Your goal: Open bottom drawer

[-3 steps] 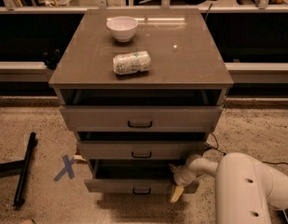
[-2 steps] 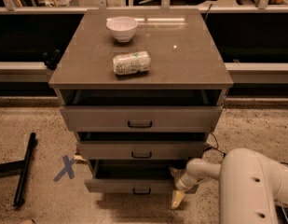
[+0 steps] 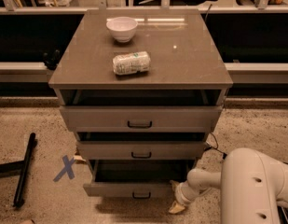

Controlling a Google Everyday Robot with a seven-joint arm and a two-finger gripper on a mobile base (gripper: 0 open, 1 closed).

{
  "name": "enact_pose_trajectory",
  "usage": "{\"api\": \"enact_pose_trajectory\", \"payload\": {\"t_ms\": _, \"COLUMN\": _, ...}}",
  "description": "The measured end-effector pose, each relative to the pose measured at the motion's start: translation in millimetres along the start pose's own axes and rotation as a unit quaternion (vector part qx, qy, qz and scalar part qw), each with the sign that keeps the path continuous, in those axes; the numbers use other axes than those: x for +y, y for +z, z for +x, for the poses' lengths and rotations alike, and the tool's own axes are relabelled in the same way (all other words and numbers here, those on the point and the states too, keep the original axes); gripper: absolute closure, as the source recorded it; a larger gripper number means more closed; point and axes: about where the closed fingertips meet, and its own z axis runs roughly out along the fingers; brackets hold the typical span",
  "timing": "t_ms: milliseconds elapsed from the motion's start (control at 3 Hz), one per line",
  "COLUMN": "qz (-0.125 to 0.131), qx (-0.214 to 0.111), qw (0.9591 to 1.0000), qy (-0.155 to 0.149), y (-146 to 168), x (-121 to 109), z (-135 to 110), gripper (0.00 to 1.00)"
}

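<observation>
My gripper's spread fingers are at the outer corner of the partly open bottom drawer, so next I move inward, take the drawer front's top edge [image 3: 166,184] and pull.
The bottom drawer [image 3: 120,189] is the lowest of three grey-brown drawers and has a small black handle [image 3: 141,195]. It stands pulled out, with a dark gap above its front. My gripper [image 3: 175,196] is at the drawer's right front corner, low near the floor. Its beige fingertips [image 3: 176,208] are spread apart and hold nothing. My white arm [image 3: 255,185] fills the lower right.
The middle drawer [image 3: 141,150] and top drawer [image 3: 140,118] are also partly out. A white bowl [image 3: 122,28] and a wrapped packet [image 3: 131,62] lie on the cabinet top. A black bar [image 3: 23,169] and a blue X [image 3: 65,168] are on the floor at left.
My gripper has moved down and toward the camera along the bottom drawer's right corner. The drawer front sits slightly further out.
</observation>
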Motion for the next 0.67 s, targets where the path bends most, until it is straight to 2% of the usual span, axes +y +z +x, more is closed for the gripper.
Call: {"api": "enact_pose_trajectory", "payload": {"t_ms": 667, "qz": 0.000, "qx": 0.000, "qw": 1.0000, "qy": 0.000, "y": -6.7, "x": 0.6, "z": -3.2, "gripper": 0.95}}
